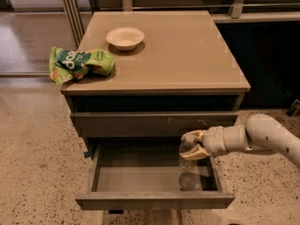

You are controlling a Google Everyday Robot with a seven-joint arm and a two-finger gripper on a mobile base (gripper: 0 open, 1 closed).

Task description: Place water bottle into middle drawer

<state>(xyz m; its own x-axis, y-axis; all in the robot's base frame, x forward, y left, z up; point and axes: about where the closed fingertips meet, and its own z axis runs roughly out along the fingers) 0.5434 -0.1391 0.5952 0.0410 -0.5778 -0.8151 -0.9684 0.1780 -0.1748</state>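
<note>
The robot's gripper should set the water bottle, now hanging upright above the drawer, down on the middle drawer's grey bottom, near its front panel (180,185) on the arm's side.
The middle drawer (150,179) is pulled open below the cabinet top, its smooth grey inside showing. My gripper (194,144) reaches in from the right and is shut on the water bottle (188,165), a small clear plastic bottle. The bottle hangs upright above the drawer's right part, its base well clear of the drawer floor. Its cap and upper half are hidden by my fingers (191,136).
A shut drawer front with small white scratches (154,123) sits just above the open drawer. On the cabinet top (187,55) stand a white bowl (125,37) and a green chip bag (79,63) at the left edge. Speckled floor surrounds the cabinet.
</note>
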